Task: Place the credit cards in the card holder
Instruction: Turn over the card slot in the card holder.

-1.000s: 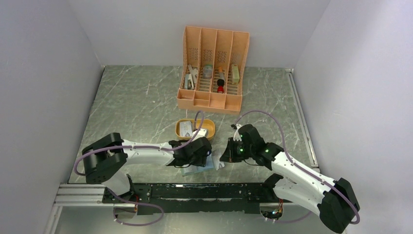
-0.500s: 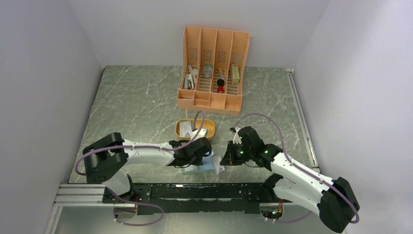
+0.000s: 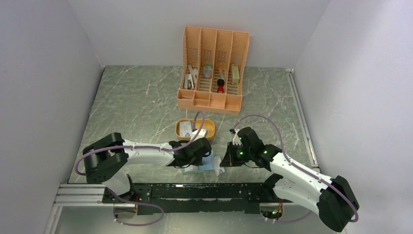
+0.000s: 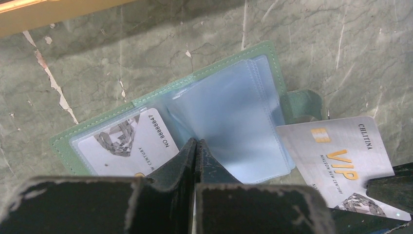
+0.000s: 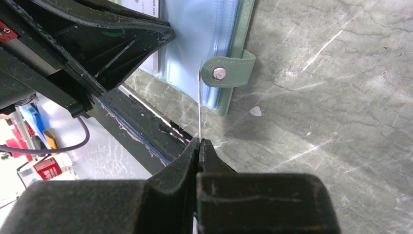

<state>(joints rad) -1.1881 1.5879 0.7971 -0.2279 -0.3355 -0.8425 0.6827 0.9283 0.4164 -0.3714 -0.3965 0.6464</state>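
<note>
My left gripper should open, take the clear pocket leaf it pinches beside the middle fold by its free edge (image 4: 273, 126), and turn the leaf over.
The card holder (image 4: 229, 107) lies open near the table's front edge, green with clear pockets. One credit card (image 4: 131, 146) sits in its left pocket. My left gripper (image 4: 196, 141) is shut at the middle fold, its tips pinched on a clear pocket leaf. Shut on a silver VIP credit card (image 4: 336, 156), my right gripper (image 5: 198, 141) holds it on edge beside the holder's snap strap (image 5: 226, 73), the card's far corner touching the right-hand pocket's edge. From above, the left gripper is over the holder (image 3: 195, 169) and the right is just right of it.
An orange oval tray (image 3: 208, 124) just behind the holder contains another card (image 3: 185, 128). The tall orange slotted organizer (image 3: 213, 68) with small items stands at the back. The black rail (image 3: 195, 192) runs along the table's near edge, close to the holder.
My left gripper has closed from open to shut over the holder's fold. The right gripper has shifted slightly left and nearer, bringing its card up to the holder.
</note>
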